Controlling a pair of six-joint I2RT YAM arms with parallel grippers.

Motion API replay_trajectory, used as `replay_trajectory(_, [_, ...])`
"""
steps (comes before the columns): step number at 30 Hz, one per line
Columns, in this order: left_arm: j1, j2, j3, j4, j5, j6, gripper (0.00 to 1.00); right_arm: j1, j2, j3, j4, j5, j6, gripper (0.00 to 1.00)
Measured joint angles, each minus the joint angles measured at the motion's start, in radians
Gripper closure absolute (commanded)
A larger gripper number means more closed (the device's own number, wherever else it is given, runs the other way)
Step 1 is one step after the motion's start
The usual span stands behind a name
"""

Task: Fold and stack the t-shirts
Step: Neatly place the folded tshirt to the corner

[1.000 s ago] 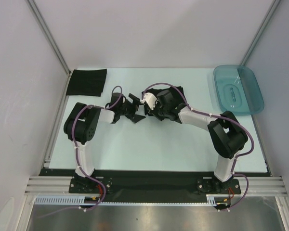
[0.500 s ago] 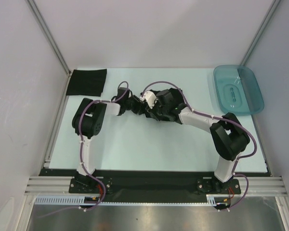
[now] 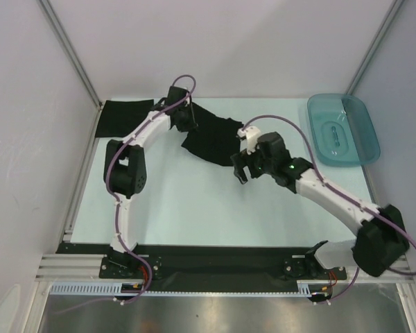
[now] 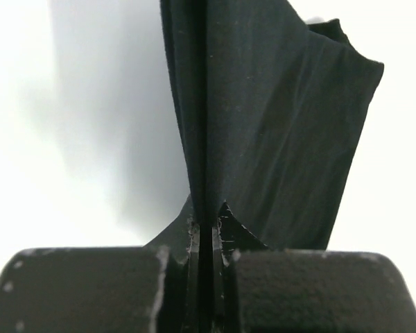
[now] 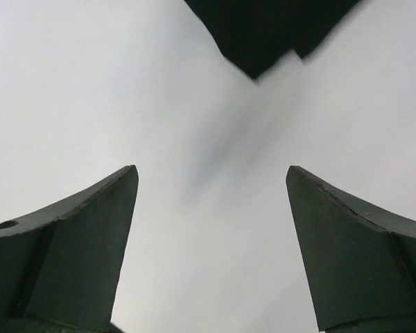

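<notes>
My left gripper is going to let go of the folded black t-shirt on top of the other folded t-shirt (image 3: 126, 118) in the back corner.
A folded black t-shirt (image 3: 218, 139) lies at the middle back of the table, its left end lifted. My left gripper (image 3: 188, 119) reaches far back and is shut on that end. In the left wrist view the cloth (image 4: 277, 132) hangs pinched between the shut jaws of that gripper (image 4: 204, 230). My right gripper (image 3: 240, 172) hovers just off the shirt's near right edge, open and holding nothing. In the right wrist view its gripper (image 5: 209, 172) has only bare table between the fingers, with a corner of the shirt (image 5: 263, 31) ahead. A second t-shirt (image 3: 126, 118) lies folded at the back left corner.
A translucent teal tray (image 3: 364, 149) sits at the back right. Grey walls with metal posts close in the table on three sides. The table's left edge (image 3: 83, 187) runs close beside the left arm.
The left gripper closed on the folded shirt and swung toward the back, drawing the cloth along. The right gripper opened, released the shirt and drew back to the right.
</notes>
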Motion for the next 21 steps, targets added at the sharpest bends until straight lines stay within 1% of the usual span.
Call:
replay_trajectory(5, [0.049,0.053,0.191,-0.148,-0.147,0.207,1.00,-0.024,-0.222,-0.123,-0.033,-0.041,0.059,0.07])
replay_trajectory(9, [0.085,0.144,0.352,-0.231,-0.271,0.341,1.00,-0.014,-0.309,-0.185,-0.071,-0.067,0.080,0.07])
replay_trajectory(12, [0.098,0.185,0.418,-0.253,-0.354,0.433,1.00,0.007,-0.306,-0.193,-0.098,-0.065,0.084,0.07])
replay_trajectory(16, [0.100,0.188,0.429,-0.253,-0.442,0.554,1.00,0.021,-0.266,-0.195,-0.100,-0.063,0.084,0.06])
replay_trajectory(21, [0.100,0.185,0.433,-0.202,-0.549,0.689,1.00,0.004,-0.211,-0.193,-0.107,-0.053,0.083,0.06])
